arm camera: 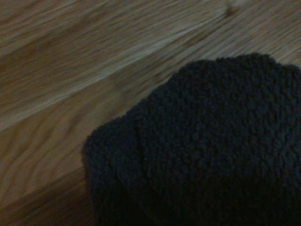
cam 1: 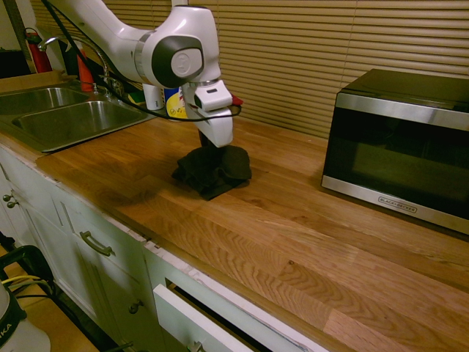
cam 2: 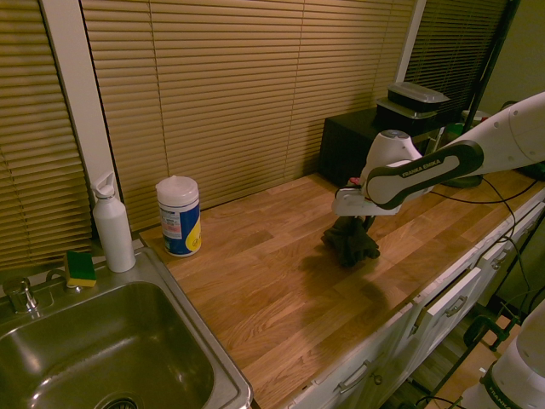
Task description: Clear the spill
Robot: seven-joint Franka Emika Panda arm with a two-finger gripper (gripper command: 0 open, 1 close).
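Observation:
My gripper needs to let go of the dark grey-black cloth on the wooden countertop [cam 1: 133,137] next to the sink.
A dark grey-black cloth [cam 1: 212,172] [cam 2: 351,243] lies bunched on the wooden countertop [cam 1: 293,235] [cam 2: 272,273], a little in from its front edge. My gripper [cam 1: 207,147] [cam 2: 349,223] points straight down into the cloth, shut on a raised fold of it, with the rest of the cloth resting on the wood. The wrist view is filled by the cloth's nubby surface [arm camera: 211,141] over bare wood grain. No small dark blotches of the spill show in any view; the spill is hidden or out of view.
A microwave [cam 1: 403,143] stands on the counter beyond the cloth. Toward the sink [cam 1: 66,117] [cam 2: 94,349] are a wipes canister [cam 2: 179,215], a white bottle [cam 2: 113,223] and a sponge [cam 2: 81,268]. A drawer [cam 1: 198,315] below the counter stands slightly open.

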